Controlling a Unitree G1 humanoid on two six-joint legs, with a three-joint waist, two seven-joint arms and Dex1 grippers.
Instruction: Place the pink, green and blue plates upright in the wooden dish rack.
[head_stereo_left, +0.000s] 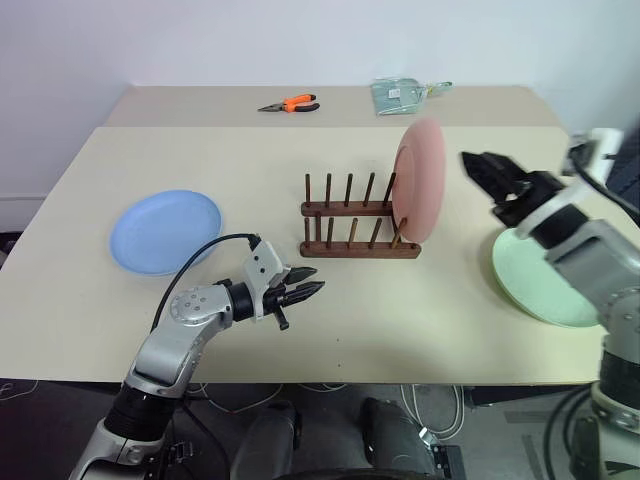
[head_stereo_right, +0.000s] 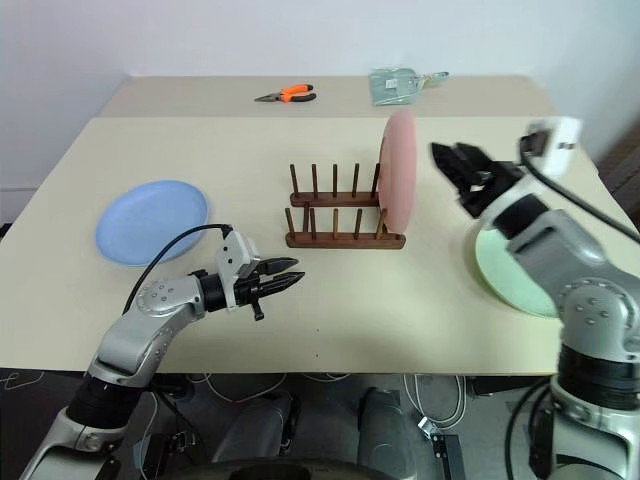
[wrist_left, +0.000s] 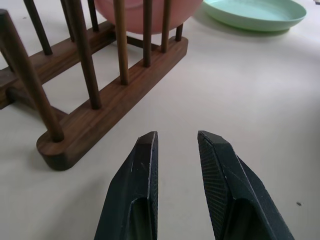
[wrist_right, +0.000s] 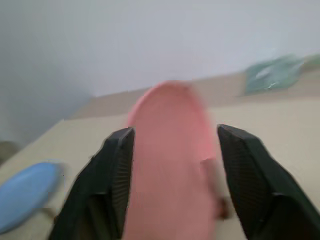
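My right gripper closes next on the near rim (head_stereo_left: 507, 291) of the green plate, toward the wooden dish rack.
The pink plate (head_stereo_left: 420, 180) stands upright at the right end of the wooden dish rack (head_stereo_left: 360, 248), mid-table. My right gripper (head_stereo_left: 478, 168) hovers just to the right of the plate, open, its fingers (wrist_right: 117, 165) spread wider than the rim and apart from it. The green plate (head_stereo_left: 540, 285) lies flat on the table under my right arm. On the left side of the table the blue plate (head_stereo_left: 165, 230) lies flat. My left gripper (head_stereo_left: 315, 290) is low over the table, in front of the rack's left end, fingers a little apart with nothing between them.
Orange-handled pliers (head_stereo_left: 290, 103) and a clear packet (head_stereo_left: 400, 95) lie on the far table behind. The near table edge runs just below my left gripper. Bare tabletop lies between the blue plate and the rack.
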